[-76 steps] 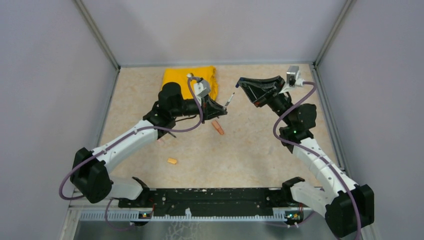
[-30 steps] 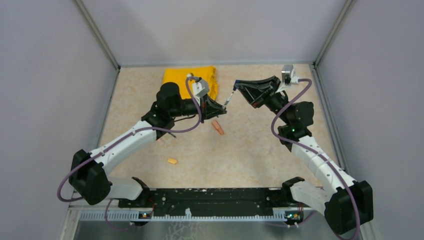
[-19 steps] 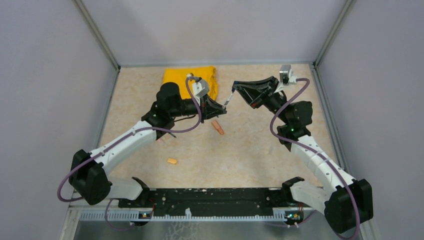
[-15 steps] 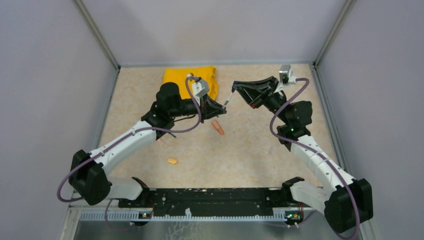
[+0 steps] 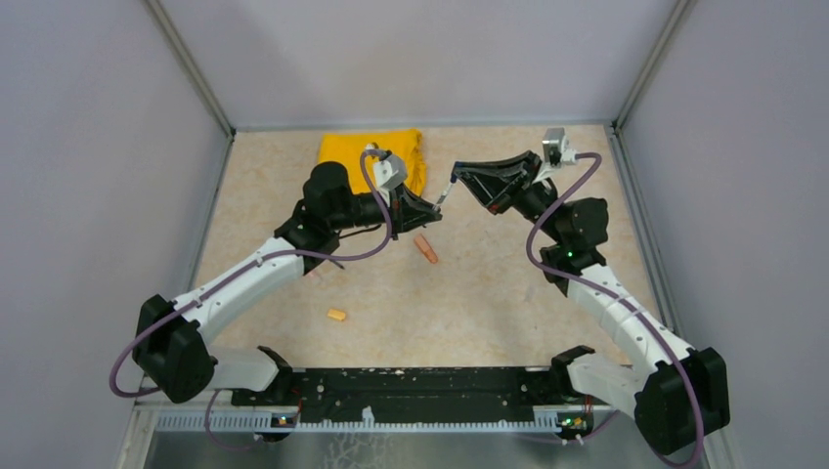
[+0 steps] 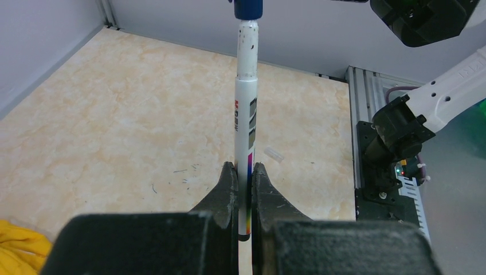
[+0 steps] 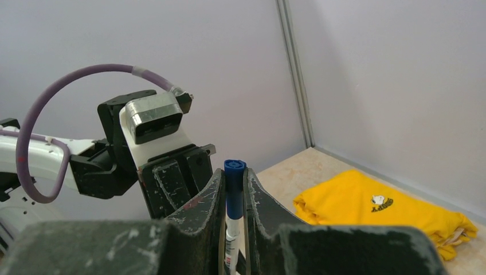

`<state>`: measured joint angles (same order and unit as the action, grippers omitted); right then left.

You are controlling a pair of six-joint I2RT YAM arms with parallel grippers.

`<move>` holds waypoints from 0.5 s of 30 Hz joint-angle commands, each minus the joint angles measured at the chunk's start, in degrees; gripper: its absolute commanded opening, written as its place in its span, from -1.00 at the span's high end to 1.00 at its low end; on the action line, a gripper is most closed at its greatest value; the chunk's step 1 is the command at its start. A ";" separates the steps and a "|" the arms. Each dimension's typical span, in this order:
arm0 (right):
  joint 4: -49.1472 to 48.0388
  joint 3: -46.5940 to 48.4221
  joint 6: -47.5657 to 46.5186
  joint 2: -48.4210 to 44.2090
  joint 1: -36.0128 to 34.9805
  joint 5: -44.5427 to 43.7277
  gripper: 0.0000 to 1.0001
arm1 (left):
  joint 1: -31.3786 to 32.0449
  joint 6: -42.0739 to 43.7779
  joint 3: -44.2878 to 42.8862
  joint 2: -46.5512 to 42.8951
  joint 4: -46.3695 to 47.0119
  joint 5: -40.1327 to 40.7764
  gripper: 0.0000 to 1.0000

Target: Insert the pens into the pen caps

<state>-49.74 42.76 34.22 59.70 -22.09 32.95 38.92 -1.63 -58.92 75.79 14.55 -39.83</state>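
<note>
The pen's white neck shows below the dark blue pen cap. My right gripper should open, tilt over and grab the cap from nearer its end (image 7: 234, 165).
My left gripper (image 6: 243, 166) is shut on the lower end of a thin silver-white pen (image 6: 245, 114), which points away from the wrist. A dark blue pen cap (image 7: 234, 186) sits over the pen's far end, and my right gripper (image 7: 234, 172) is shut on it. In the top view the two grippers, left (image 5: 433, 208) and right (image 5: 457, 180), face each other above the middle of the table with the pen (image 5: 445, 195) bridging them. An orange marker (image 5: 425, 248) lies on the table below them. A light orange pen cap (image 5: 336, 315) lies nearer the front left.
A folded yellow cloth (image 5: 371, 156) lies at the back of the table, behind the left gripper. Grey walls close in the table on three sides. The black rail (image 5: 420, 386) with the arm bases runs along the near edge. A small clear piece (image 6: 274, 154) lies on the table.
My right gripper has moved left and slightly down toward the left gripper, bringing the blue cap onto the pen's end. The left arm has barely moved.
</note>
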 commanded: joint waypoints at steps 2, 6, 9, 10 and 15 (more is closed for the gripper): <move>-2.92 -1.04 0.77 -0.07 -0.94 1.96 1.00 | 0.39 0.93 0.38 -1.69 2.33 0.62 1.00; -3.87 -2.33 1.35 -0.32 -0.94 2.32 1.00 | 0.37 0.97 0.45 -1.78 2.33 0.77 1.00; -3.35 -2.60 1.26 -0.38 -0.94 2.92 0.96 | 0.37 1.06 0.47 -1.91 2.33 0.86 1.00; -3.09 -2.60 1.10 -0.38 -0.96 3.05 0.92 | 0.37 1.10 0.47 -1.90 2.33 0.96 1.00; -1.23 -2.31 -0.64 -1.37 -0.95 2.28 0.54 | 0.37 1.10 0.47 -1.96 2.24 1.07 1.00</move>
<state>-50.46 39.79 35.03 59.77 -22.41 34.68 38.92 -1.61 -58.57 75.53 14.55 -39.03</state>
